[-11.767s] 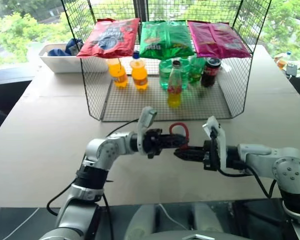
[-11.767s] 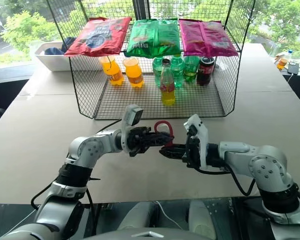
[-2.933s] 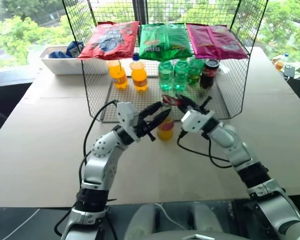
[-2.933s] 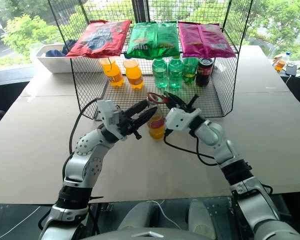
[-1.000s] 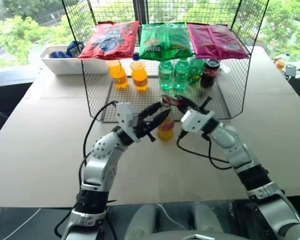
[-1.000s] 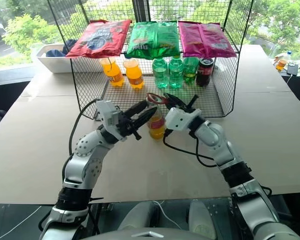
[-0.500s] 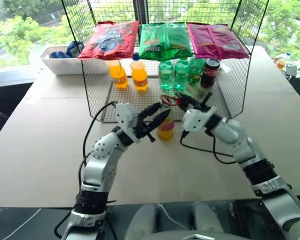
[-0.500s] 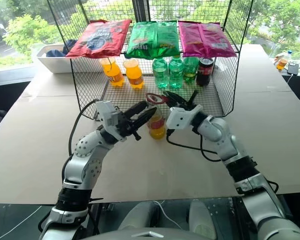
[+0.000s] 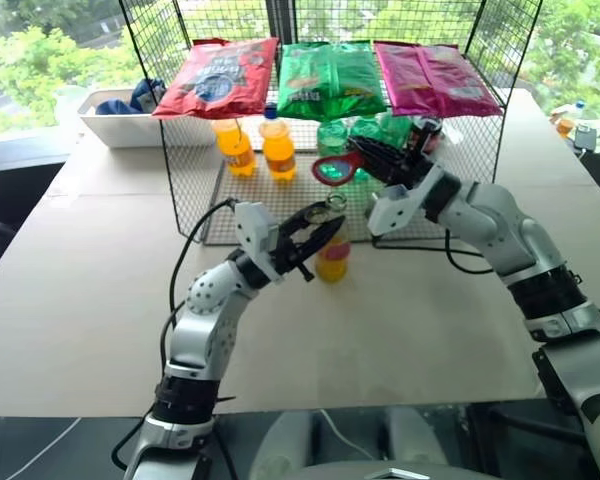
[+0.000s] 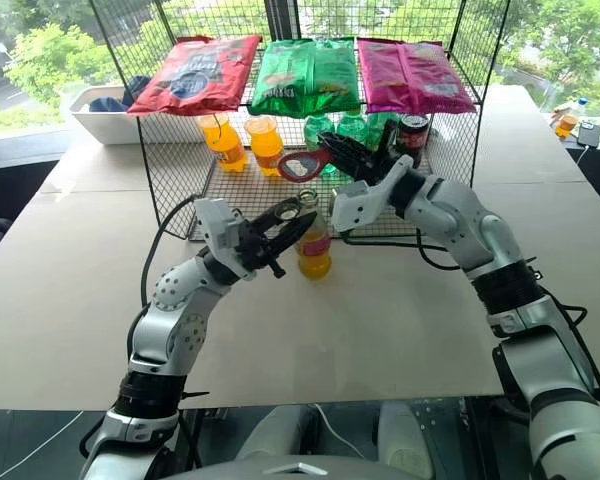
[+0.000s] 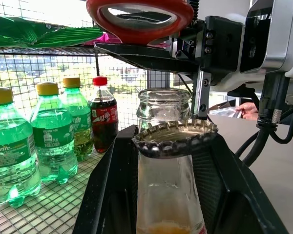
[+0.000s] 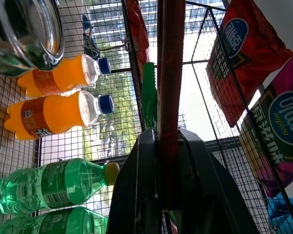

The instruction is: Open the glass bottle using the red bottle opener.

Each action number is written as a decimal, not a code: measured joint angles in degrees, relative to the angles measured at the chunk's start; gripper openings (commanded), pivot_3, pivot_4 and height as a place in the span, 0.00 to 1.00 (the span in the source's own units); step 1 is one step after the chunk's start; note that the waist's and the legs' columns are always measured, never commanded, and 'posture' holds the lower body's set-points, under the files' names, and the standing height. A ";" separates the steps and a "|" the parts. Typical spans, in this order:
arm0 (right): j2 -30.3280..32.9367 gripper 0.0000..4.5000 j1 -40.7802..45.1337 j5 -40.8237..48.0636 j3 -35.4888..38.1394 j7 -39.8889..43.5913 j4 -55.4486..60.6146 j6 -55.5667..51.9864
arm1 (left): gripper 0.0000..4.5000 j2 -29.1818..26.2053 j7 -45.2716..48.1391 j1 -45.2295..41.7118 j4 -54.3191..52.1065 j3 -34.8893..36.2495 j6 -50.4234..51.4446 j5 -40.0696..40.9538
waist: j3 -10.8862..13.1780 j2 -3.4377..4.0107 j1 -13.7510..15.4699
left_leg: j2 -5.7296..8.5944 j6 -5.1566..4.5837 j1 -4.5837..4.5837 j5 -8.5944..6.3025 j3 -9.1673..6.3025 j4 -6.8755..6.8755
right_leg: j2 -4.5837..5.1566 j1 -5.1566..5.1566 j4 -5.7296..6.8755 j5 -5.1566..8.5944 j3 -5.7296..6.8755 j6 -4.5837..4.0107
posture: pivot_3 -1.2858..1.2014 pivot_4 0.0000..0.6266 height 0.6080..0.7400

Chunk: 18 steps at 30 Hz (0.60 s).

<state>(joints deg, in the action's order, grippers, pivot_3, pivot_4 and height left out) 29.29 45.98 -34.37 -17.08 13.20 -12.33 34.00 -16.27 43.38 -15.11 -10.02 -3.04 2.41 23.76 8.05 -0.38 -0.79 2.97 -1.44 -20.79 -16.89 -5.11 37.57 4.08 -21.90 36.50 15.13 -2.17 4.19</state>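
Next, I release the red bottle opener, now in the air just above the bottle, with my right gripper on the table (image 9: pixel 389 258) beside the glass bottle, by the rack's edge.
The glass bottle (image 9: pixel 331 252) with yellow liquid stands on the table in front of the wire rack. My left gripper (image 9: pixel 323 222) is shut on its neck. In the left wrist view the bottle's mouth (image 11: pixel 163 100) is bare. The silver crown cap (image 11: pixel 175 139) lies tilted against the neck, on the gripper's fingers (image 11: pixel 110 190). My right gripper (image 9: pixel 370 155) is shut on the handle of the red bottle opener (image 9: pixel 333 169). It holds the opener's loop in the air above and just behind the bottle. The red handle (image 12: pixel 171 97) shows between the right gripper's fingers.
The wire rack (image 9: pixel 183 185) stands behind the bottle, with three snack bags (image 9: pixel 332 78) on its top. Inside are orange bottles (image 9: pixel 278 146), green bottles (image 11: pixel 49 131) and a cola bottle (image 9: pixel 424 132). A white bin (image 9: pixel 120 118) sits at the back left.
My right gripper has lifted the red opener up off the bottle's top and rolled. The left gripper has stayed in place, and the bottle has stayed in front of the rack.
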 measured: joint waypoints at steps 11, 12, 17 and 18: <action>-7.48 0.00 -10.36 13.85 5.07 1.56 0.05 -10.93 | 0.24 -0.01 -0.05 0.77 -0.13 0.16 -0.32 0.01 | 0.00 0.00 0.00 | -0.02 0.00 0.02 0.00 0.00 -0.05 | 0.00 0.01 -0.01 0.00 -0.03 0.00 | 0.52 0.24 1.00; -9.16 0.00 -12.04 16.80 5.76 2.40 0.32 -13.23 | 0.24 -0.01 -0.04 0.83 -0.18 0.21 -0.37 0.02 | 0.00 0.00 -0.02 | -0.02 0.00 0.02 0.01 0.00 -0.06 | 0.00 0.00 0.00 0.00 -0.03 0.00 | 0.52 0.24 1.00; -15.20 0.00 -16.83 26.66 7.24 5.14 3.52 -20.43 | 0.24 -0.04 0.18 1.16 -0.22 0.36 -0.72 0.08 | 0.01 0.03 -0.05 | -0.03 0.01 0.03 0.01 0.00 -0.08 | 0.00 -0.02 0.00 0.00 -0.04 0.00 | 0.52 0.24 1.00; -15.39 0.00 -17.12 27.25 7.21 5.47 3.98 -21.28 | 0.34 -0.04 0.22 1.23 -0.22 0.41 -0.81 0.11 | 0.01 0.03 -0.01 | -0.01 0.01 0.02 0.01 0.00 -0.08 | 0.01 -0.02 0.01 0.00 -0.04 0.00 | 0.52 0.24 1.00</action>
<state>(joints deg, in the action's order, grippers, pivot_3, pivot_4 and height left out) 13.90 28.87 -7.11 -9.86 18.67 -8.35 12.73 -16.31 43.60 -13.88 -10.24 -2.63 1.61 23.86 8.06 -0.35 -0.80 2.96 -1.44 -20.76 -16.88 -5.11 37.49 4.09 -21.92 36.51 15.12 -2.21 4.19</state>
